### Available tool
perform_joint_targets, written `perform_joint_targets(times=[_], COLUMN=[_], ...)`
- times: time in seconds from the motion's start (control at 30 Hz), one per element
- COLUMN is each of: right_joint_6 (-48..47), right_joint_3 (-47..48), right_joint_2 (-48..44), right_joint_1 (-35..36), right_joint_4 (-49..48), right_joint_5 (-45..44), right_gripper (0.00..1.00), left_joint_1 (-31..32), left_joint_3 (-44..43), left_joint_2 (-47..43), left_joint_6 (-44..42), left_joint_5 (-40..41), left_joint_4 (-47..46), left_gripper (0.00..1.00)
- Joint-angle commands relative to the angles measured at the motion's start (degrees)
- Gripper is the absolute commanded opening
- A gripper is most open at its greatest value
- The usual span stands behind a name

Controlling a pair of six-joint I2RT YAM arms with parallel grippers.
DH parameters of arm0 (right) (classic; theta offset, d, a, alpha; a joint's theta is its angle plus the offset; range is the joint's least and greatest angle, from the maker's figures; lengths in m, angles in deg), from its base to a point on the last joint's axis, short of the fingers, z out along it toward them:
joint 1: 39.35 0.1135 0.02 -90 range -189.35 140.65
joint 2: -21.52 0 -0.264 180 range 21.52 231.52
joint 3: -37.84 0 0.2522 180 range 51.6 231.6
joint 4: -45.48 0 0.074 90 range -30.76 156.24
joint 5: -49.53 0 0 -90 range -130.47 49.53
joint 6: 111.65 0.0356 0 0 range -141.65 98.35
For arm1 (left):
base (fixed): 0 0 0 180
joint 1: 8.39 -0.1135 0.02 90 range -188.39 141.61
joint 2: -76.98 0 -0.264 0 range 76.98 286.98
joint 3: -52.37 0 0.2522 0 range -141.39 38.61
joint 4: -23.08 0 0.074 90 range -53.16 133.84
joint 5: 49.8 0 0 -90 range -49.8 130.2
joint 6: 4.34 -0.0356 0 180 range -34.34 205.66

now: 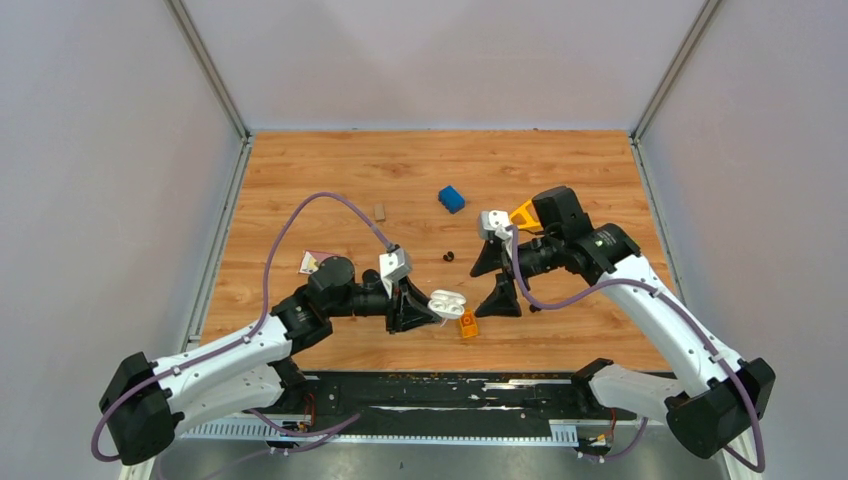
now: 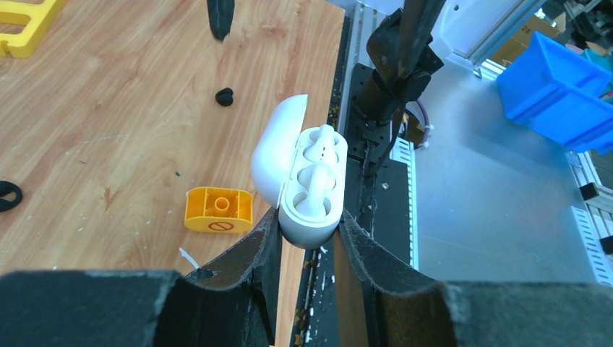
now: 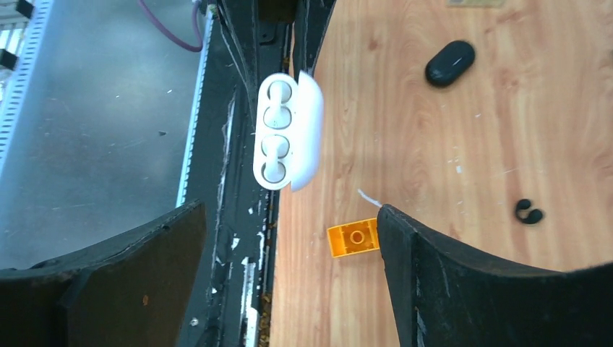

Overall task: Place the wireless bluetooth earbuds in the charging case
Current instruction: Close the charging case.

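Next, my left gripper lets go of the charging case on the wood (image 1: 422,314) next to the orange block, close to the thin white strip.
The charging case (image 2: 312,210), white and oval, hangs above the table's near edge with its lid (image 2: 278,148) swung open. My left gripper (image 2: 309,225) is shut on the case's lower end, one finger on each side. Two white rounded pieces (image 2: 319,181) sit in the case's wells; they look like the earbuds, with no black showing. In the top view the case (image 1: 447,303) lies between the two grippers. My right gripper (image 1: 495,278) stands open just right of it, holding nothing. In the right wrist view the case (image 3: 282,134) sits beyond the spread fingers (image 3: 426,267).
An orange block (image 1: 467,325) lies on the wood below the case. A blue block (image 1: 451,198) and a yellow piece (image 1: 525,213) sit farther back. Small black bits (image 3: 449,63) (image 3: 529,212) (image 2: 225,96) lie on the table. The black rail (image 1: 450,390) runs along the near edge.
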Motion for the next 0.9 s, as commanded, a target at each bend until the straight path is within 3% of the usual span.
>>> perform_joint_targets(times=[0.0, 0.37, 0.87], right_joint_6=[1.83, 4.88, 2.03], right_joint_3=[-3.75, -7.71, -5.89], right_joint_2=[0.19, 0.48, -2.95], right_joint_1=[-0.56, 0.74, 0.70], right_joint_4=[-6.30, -10.91, -6.27], right_joint_5=[7.50, 10.12, 10.28], right_gripper=[0.88, 0.93, 0.94], left_joint_1=[0.07, 0.12, 0.11], left_joint_3=[-2.58, -3.76, -7.32], left_joint_2=[0.29, 4.58, 9.28], left_joint_6=[-0.32, 2.24, 3.95], left_joint_5=[-1.94, -2.50, 1.31], left_joint_4=[-2.78, -6.35, -2.94], left_gripper=[0.00, 0.00, 0.00])
